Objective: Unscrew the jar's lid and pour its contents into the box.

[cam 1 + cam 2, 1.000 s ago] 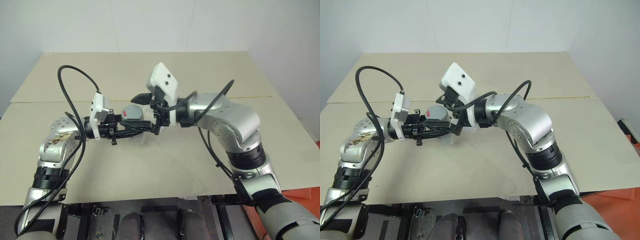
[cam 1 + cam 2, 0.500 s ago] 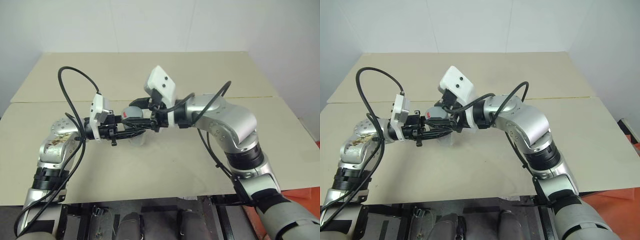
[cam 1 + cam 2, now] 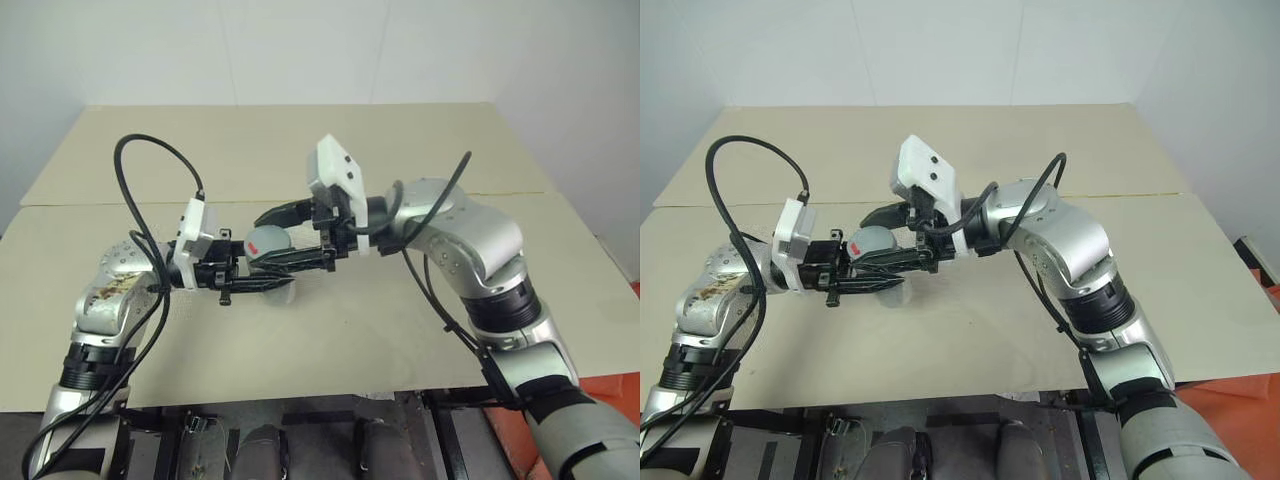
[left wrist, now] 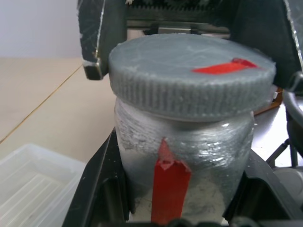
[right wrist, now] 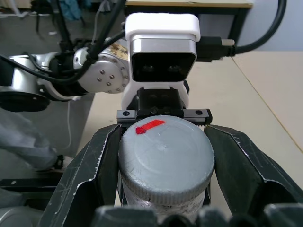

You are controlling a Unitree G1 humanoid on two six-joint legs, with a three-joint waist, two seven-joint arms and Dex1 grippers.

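The grey lid will go down from my right gripper on the bare table (image 3: 387,249) beside the clear box, short of the seam.
My left gripper (image 3: 272,280) is shut on the small clear jar (image 4: 189,151), which has a red strip down its cloudy side. It holds the jar upright above the table. The round grey lid (image 3: 267,241) with a red mark sits on top of the jar. My right gripper (image 3: 262,244) reaches in from the right and is shut on the lid, its black fingers (image 5: 90,175) pressed against the rim on both sides. The contents cannot be made out through the jar wall. The clear box (image 4: 33,184) lies on the table beside and below the jar.
The beige table (image 3: 330,330) spreads wide around both arms, with a seam (image 3: 120,203) running across it behind them. A black cable (image 3: 140,190) loops up from my left wrist.
My right gripper was open around the lid and has shut on it, and its wrist has then turned. The left arm has drawn the jar slightly back toward me.
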